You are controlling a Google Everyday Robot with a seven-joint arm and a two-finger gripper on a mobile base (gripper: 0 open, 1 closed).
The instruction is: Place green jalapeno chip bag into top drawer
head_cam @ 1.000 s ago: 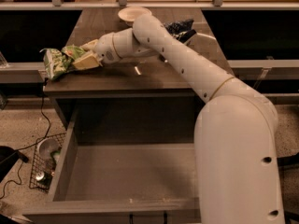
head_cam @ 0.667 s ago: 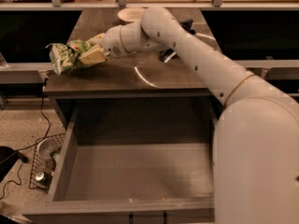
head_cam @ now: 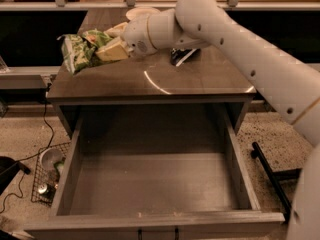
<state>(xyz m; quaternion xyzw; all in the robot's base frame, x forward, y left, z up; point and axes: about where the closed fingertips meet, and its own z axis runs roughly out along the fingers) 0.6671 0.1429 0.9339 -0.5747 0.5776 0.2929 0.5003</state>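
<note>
The robot's gripper needs to release the green jalapeno chip bag around the middle of the open top drawer's grey bottom [head_cam: 149, 148].
The green jalapeno chip bag [head_cam: 79, 50], light green and white and crumpled, hangs in the air above the left part of the dark countertop. My gripper [head_cam: 106, 43] is shut on the bag's right end, its pale fingers [head_cam: 113, 50] clamped on the foil. My white arm reaches in from the right. The top drawer [head_cam: 65, 184] is pulled wide open below the countertop, a deep grey box with nothing inside it. Its front edge runs along the bottom of the view.
A dark blue and white bag [head_cam: 181, 57] lies on the countertop [head_cam: 165, 79] behind my wrist. A white bowl [head_cam: 140, 13] sits at the back. A wire basket [head_cam: 46, 176] with cups stands on the floor left of the drawer, beside a cable.
My gripper has lifted the chip bag off the countertop's left edge and carried it up and to the right. The view has not moved.
</note>
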